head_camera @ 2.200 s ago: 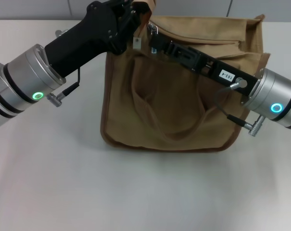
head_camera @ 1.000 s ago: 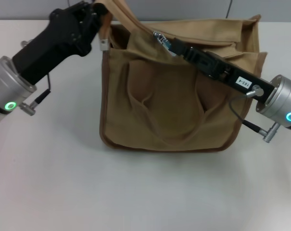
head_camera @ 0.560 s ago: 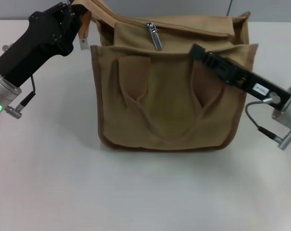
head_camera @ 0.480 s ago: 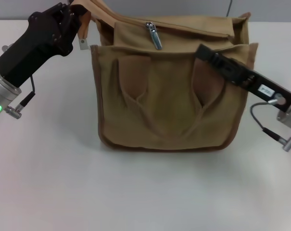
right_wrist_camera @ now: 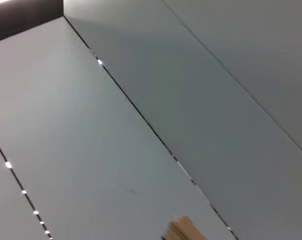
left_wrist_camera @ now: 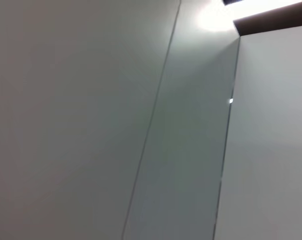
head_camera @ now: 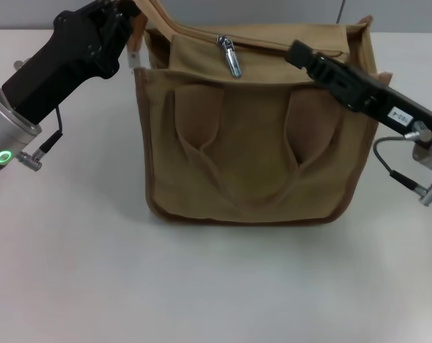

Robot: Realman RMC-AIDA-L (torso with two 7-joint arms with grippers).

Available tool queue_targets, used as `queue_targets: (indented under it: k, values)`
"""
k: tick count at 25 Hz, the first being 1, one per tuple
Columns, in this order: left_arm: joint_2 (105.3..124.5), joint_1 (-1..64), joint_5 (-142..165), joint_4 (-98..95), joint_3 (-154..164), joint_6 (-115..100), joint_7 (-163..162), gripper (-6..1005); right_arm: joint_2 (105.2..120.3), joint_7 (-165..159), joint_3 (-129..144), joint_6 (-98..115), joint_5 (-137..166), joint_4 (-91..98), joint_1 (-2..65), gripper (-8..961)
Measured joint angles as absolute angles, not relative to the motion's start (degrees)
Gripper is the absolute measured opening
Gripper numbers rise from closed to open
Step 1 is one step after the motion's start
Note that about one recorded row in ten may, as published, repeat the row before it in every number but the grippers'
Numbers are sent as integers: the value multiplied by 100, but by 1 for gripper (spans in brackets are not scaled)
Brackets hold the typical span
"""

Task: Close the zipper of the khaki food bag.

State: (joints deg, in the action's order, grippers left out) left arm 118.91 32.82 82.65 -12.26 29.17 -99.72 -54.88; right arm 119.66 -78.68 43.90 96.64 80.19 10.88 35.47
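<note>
The slider sits partway along the zipper and the robot's right gripper is empty beyond it, so that gripper should go back and pinch the silver pull tab (head_camera: 233, 63).
The khaki food bag (head_camera: 251, 157) stands upright in the middle of the table, its looped handle facing me. Its zipper (head_camera: 232, 57) runs along the top, and the silver pull tab hangs free over the front, left of centre. My left gripper (head_camera: 130, 25) is at the bag's top left corner, shut on the bag's tan end strap and holding it up. My right gripper (head_camera: 298, 51) hovers over the top right part of the bag, open, apart from the pull tab and holding nothing. In the right wrist view only a tan scrap of the bag (right_wrist_camera: 183, 231) shows.
The bag rests on a white table (head_camera: 201, 286). Grey wall panels (head_camera: 287, 11) rise behind it. The left wrist view shows only wall panels (left_wrist_camera: 141, 125) and a bright light. Cables and connectors stick out of both wrists beside the bag.
My right gripper slipped off the zipper's pull tab and drew back to the right, then rose toward the bag's top edge. The pull tab now hangs loose. The left gripper shifted left, still holding the strap.
</note>
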Motion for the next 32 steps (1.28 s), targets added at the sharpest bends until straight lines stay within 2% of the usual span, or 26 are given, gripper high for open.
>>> queue_targets:
  k: [3,9,21,32]
  values:
    - [11893,3342,8286,-1208,2940,-10019,-5493,33,11965,-7853,4418,9492,8031,1089,3608,22]
    - [11907,3475,8298,-1195,3051,-10018,-5502,33,11965,-7802,4729,9111,8043,1079,3746,212]
    - [11909,3753,8306,-1194,3161,-9957,-5503,33,11970,-7912,5001,8836,8051,1058,4015,485]
    - [11918,3851,8295,-1178,3244,-9922,-5502,33,11984,-8170,5243,8687,7998,1038,4254,463]
